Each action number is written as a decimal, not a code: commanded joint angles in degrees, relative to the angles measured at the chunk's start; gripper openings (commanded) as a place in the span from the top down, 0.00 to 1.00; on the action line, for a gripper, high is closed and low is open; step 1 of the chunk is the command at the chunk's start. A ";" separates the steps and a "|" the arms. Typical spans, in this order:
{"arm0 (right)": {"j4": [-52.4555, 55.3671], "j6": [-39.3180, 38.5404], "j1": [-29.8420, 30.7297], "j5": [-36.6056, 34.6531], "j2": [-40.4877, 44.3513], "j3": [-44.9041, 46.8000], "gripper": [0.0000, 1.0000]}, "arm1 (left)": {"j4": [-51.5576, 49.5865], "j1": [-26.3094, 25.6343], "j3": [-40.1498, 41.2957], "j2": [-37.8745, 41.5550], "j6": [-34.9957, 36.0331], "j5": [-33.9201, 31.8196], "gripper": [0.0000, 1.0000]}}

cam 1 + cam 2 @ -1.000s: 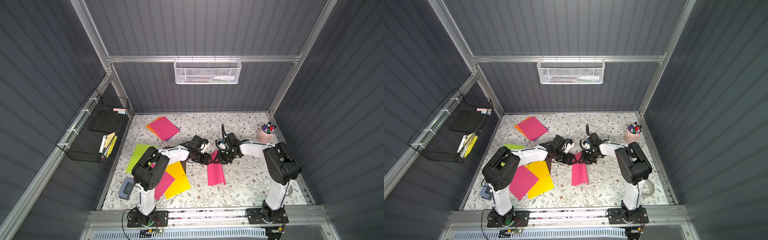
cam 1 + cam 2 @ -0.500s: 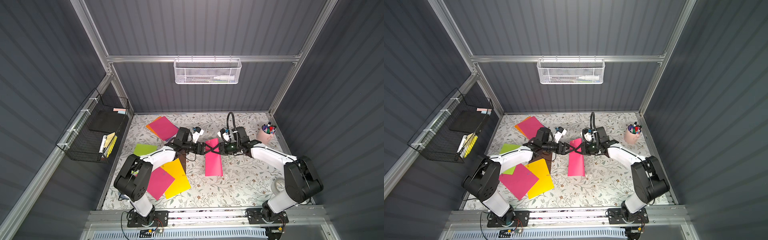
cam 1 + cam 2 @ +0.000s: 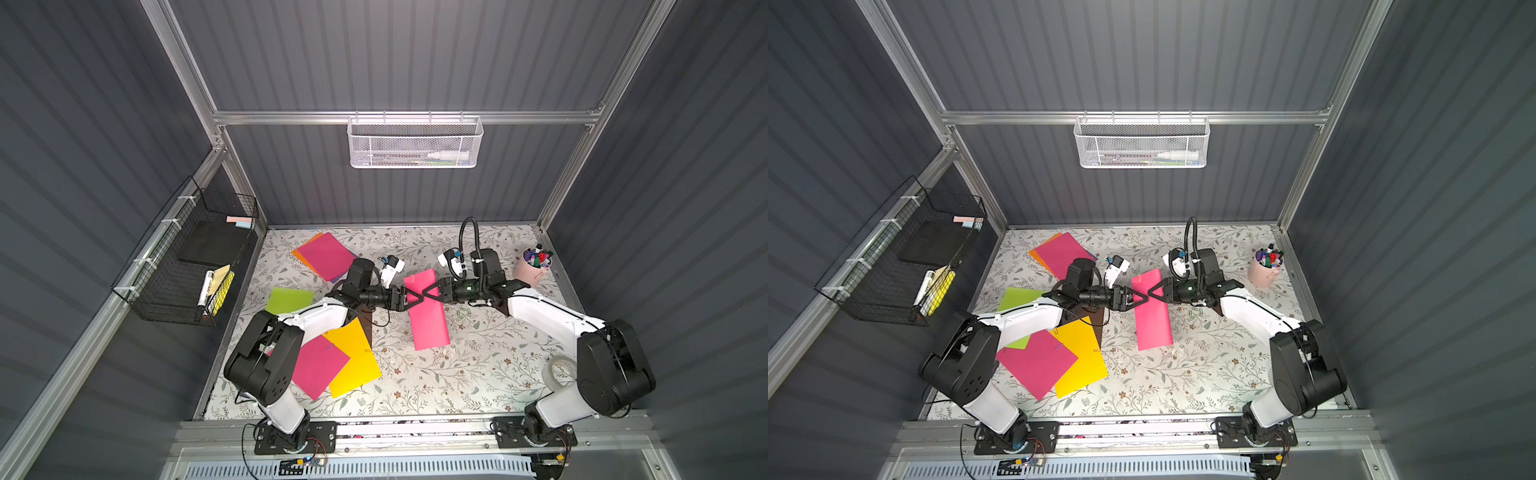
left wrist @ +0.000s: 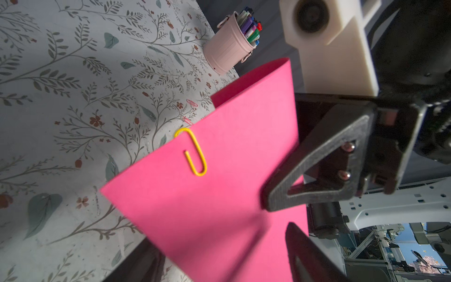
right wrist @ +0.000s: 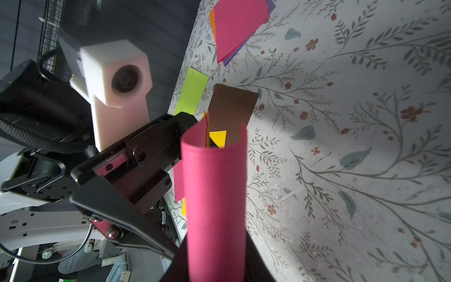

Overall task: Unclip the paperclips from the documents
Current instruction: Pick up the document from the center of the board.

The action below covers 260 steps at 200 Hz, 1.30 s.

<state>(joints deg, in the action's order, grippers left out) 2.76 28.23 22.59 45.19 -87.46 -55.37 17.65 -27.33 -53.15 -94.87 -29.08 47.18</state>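
The robot's right gripper pinches the curled side of the pink document, so its left gripper should take the document's opposite edge (image 4: 139,227) before the right gripper pulls the yellow paperclip.
A magenta pink document (image 3: 428,322) (image 3: 1152,322) lies mid-table with its far end lifted and curled. My right gripper (image 3: 426,295) (image 5: 217,268) is shut on that raised end. A yellow paperclip (image 4: 192,153) sits on the sheet's edge, and it shows edge-on in the right wrist view (image 5: 207,129). My left gripper (image 3: 417,296) (image 4: 219,249) faces the right one with its jaws wide apart, open, and the pink sheet passes between them. In both top views the two grippers' fingers cross tip to tip over the sheet.
Other documents lie to the left: a pink-orange-purple stack (image 3: 326,257), lime green (image 3: 289,300), brown (image 5: 231,107), yellow (image 3: 353,357) and pink (image 3: 320,365). A pink marker cup (image 3: 536,268) and a tape roll (image 3: 561,372) stand right. Loose paperclips (image 3: 461,311) lie by the sheet.
A second ago both grippers were lower and nearer the front. They have since risen and moved back, the sheet's far end lifting with the right one. Little has moved in the last half second.
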 commanded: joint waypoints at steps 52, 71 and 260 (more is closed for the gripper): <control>-6.97 4.33 -0.09 2.42 0.32 2.87 0.74 | 12.30 0.26 2.74 3.36 -5.16 7.64 0.47; -8.71 5.41 -0.09 3.03 0.06 3.75 0.75 | 12.92 0.34 3.09 3.79 -5.78 7.17 0.60; -16.15 7.04 1.92 6.44 2.49 8.87 0.73 | 13.27 0.61 2.43 3.02 -6.49 6.37 0.89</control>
<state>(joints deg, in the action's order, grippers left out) -11.75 34.52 23.75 50.06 -84.36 -47.00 29.87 -27.05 -50.04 -92.25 -35.83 52.97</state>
